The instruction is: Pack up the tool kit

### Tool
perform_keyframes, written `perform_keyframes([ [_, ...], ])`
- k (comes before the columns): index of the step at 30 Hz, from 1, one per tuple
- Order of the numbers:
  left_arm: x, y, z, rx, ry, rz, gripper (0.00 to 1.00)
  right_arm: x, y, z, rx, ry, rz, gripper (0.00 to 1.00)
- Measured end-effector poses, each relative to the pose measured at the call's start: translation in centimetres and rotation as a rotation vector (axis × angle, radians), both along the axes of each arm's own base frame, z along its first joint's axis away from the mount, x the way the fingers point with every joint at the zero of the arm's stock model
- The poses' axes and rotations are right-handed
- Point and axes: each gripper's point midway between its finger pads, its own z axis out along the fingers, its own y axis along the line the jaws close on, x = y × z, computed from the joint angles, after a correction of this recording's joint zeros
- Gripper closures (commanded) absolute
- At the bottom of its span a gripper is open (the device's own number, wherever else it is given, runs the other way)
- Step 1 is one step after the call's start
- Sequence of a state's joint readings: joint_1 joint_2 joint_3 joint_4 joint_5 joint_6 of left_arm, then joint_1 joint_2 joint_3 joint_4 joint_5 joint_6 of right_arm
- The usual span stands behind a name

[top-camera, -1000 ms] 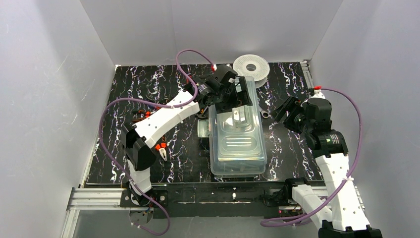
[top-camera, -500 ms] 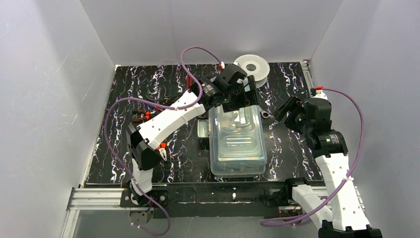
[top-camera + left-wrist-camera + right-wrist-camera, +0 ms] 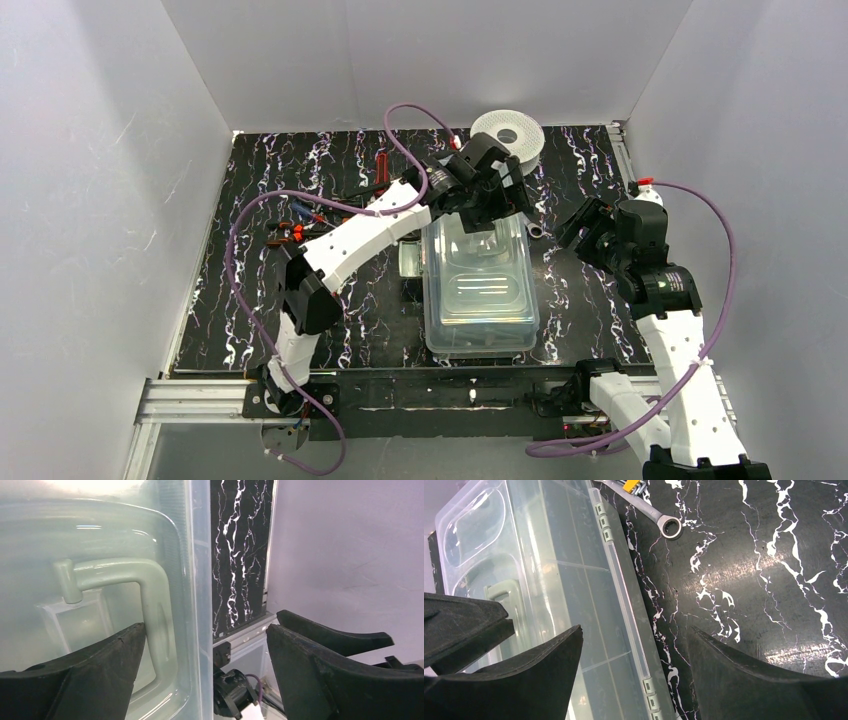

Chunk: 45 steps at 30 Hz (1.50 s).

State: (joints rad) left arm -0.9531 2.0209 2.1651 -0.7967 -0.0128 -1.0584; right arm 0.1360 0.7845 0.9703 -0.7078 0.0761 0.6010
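Observation:
Next, my right gripper should go to the pale-green handle (image 3: 487, 238) (image 3: 520, 611) on the tool kit box's clear lid and close there, so the lid can lift.
The tool kit box (image 3: 480, 295), pale green with a clear lid shut on it, lies lengthwise in the middle of the table. My left gripper (image 3: 497, 203) hangs over its far end. In the left wrist view the gripper (image 3: 205, 635) is open and empty, its jaws either side of the box's long edge (image 3: 197, 555), beside the pale-green handle (image 3: 150, 600). My right gripper (image 3: 583, 225) is open and empty, low beside the box's right side (image 3: 574, 580). A steel wrench (image 3: 664, 525) lies on the table past it. Orange and red pliers (image 3: 293, 232) lie at the left.
A white round spool (image 3: 508, 132) stands at the back, just behind the left gripper. A red-handled tool (image 3: 382, 165) lies at the back left. A small clear latch sticks out, open, from the box's left side. White walls close in the table on three sides.
My left arm has swung a little to the right, still over the box's far end. The right arm has hardly moved.

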Motion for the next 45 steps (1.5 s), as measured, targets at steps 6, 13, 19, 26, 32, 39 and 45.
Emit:
perform_keyframes([
  [6,0.3,0.4,0.1,-0.145,0.051,0.006,0.19,-0.3,1.4,0.0,0.029,0.002,0.085,0.20],
  [13,-0.1,1.5,1.4,-0.408,-0.051,-0.051,0.23,-1.4,6.7,0.7,0.191,-0.020,0.377,0.26],
  [19,-0.1,1.1,2.6,-0.505,-0.078,-0.101,0.21,-0.9,9.3,1.5,0.298,-0.020,0.514,0.34],
  [26,-0.1,1.0,2.8,-0.561,-0.089,-0.115,0.20,0.2,11.0,2.2,0.381,-0.005,0.588,0.47],
  [32,-0.2,0.9,3.8,-0.600,-0.107,-0.133,0.20,0.0,12.2,1.9,0.407,0.032,0.619,0.56],
  [39,-0.4,1.5,4.6,-0.619,-0.119,-0.137,0.18,0.4,13.2,0.8,0.428,0.094,0.623,0.81],
  [45,-1.3,1.8,6.8,-0.659,-0.156,-0.177,0.11,0.6,13.2,0.9,0.450,0.128,0.577,0.99],
])
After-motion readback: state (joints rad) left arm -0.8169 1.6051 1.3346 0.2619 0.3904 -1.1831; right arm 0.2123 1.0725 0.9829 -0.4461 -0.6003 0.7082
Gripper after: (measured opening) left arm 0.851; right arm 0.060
